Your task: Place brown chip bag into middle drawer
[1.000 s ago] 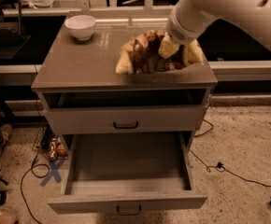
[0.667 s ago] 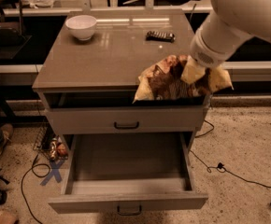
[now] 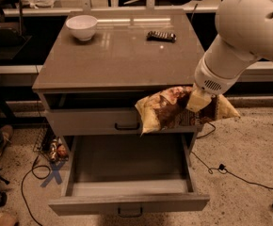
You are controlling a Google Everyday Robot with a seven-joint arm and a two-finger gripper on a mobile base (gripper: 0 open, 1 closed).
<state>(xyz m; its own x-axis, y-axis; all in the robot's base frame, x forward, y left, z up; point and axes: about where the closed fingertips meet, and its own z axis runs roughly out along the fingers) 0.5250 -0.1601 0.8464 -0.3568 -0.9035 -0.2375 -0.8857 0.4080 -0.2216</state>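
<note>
My gripper is going to release the brown chip bag near the centre of the open middle drawer's bottom (image 3: 127,169), behind its handle.
The brown chip bag (image 3: 172,109), dark brown with pale yellow ends, hangs in the air in front of the cabinet's right side, above the right part of the open drawer. My gripper (image 3: 197,100) is shut on the bag at its right-middle and holds it level with the closed upper drawer (image 3: 89,122). The middle drawer (image 3: 127,182) is pulled fully out at the bottom of the grey cabinet; its inside shows nothing in it. Its small dark handle sits at the front edge.
A white bowl (image 3: 82,26) stands at the back left of the cabinet top (image 3: 113,55). A small black remote (image 3: 161,36) lies at the back right. Cables (image 3: 230,173) run over the floor to the right; clutter and a shoe lie at the left.
My gripper has carried the chip bag off the cabinet top, forward and down to the right. The bag now hangs in front of the cabinet above the open drawer.
</note>
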